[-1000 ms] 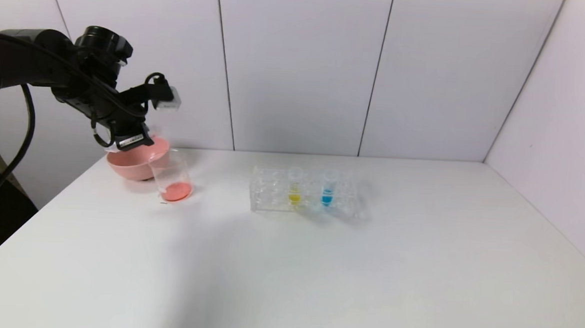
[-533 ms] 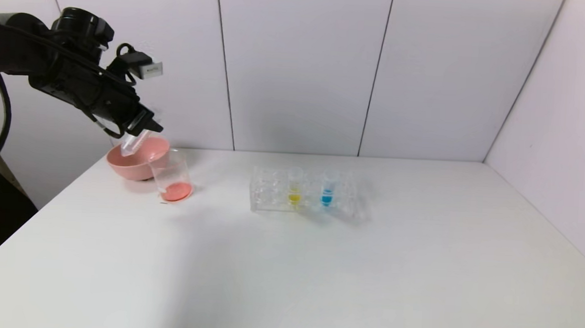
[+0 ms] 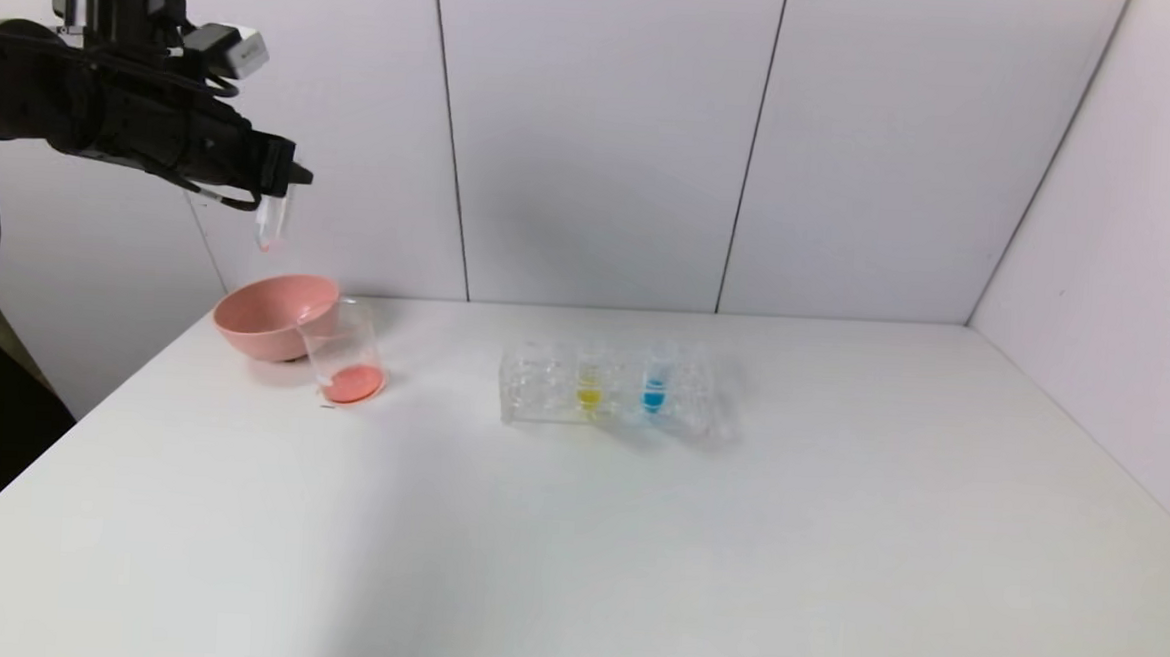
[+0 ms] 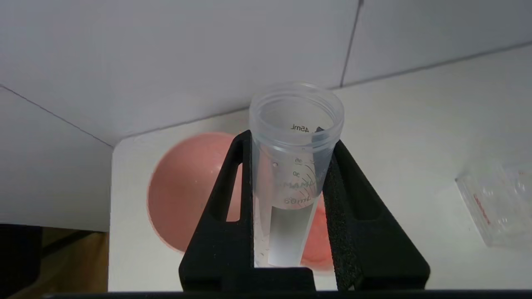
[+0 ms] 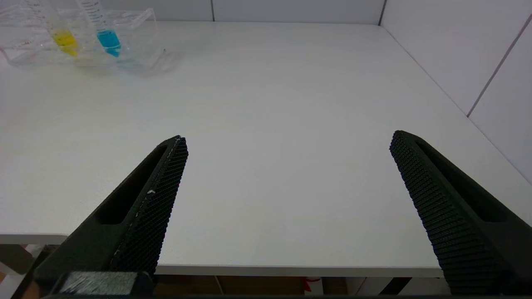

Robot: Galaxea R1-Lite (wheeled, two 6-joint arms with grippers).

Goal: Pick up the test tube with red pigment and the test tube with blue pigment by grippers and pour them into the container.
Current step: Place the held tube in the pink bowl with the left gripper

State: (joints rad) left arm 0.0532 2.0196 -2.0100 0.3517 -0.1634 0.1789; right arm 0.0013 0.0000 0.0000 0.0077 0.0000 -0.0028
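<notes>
Next, I let go of the test tube with red pigment with my left gripper inside the pink bowl (image 3: 303,302) (image 4: 215,174), so it leans against the bowl's far rim.
My left gripper (image 3: 277,180) is high above the pink bowl, at the table's far left, shut on the test tube with red pigment (image 3: 270,222). That tube hangs upright, tip down. It looks drained, with only a faint pink trace at the tip. In the left wrist view its open mouth (image 4: 296,109) shows between the black fingers (image 4: 232,182). The container (image 3: 343,354), a clear beaker, holds orange-red liquid at its bottom. The test tube with blue pigment (image 3: 654,384) (image 5: 106,34) stands in the clear rack. My right gripper (image 5: 289,141) is open over the table's near edge.
A pink bowl (image 3: 263,324) (image 4: 183,195) sits just behind and left of the beaker. The clear rack (image 3: 540,386) (image 4: 496,205) at mid-table also holds a yellow tube (image 3: 589,384) (image 5: 63,38). White wall panels close off the back and the right side.
My left gripper has risen and drawn back to the left. The tube has swung from tipped over the beaker and bowl to upright. The right gripper's motion cannot be judged.
</notes>
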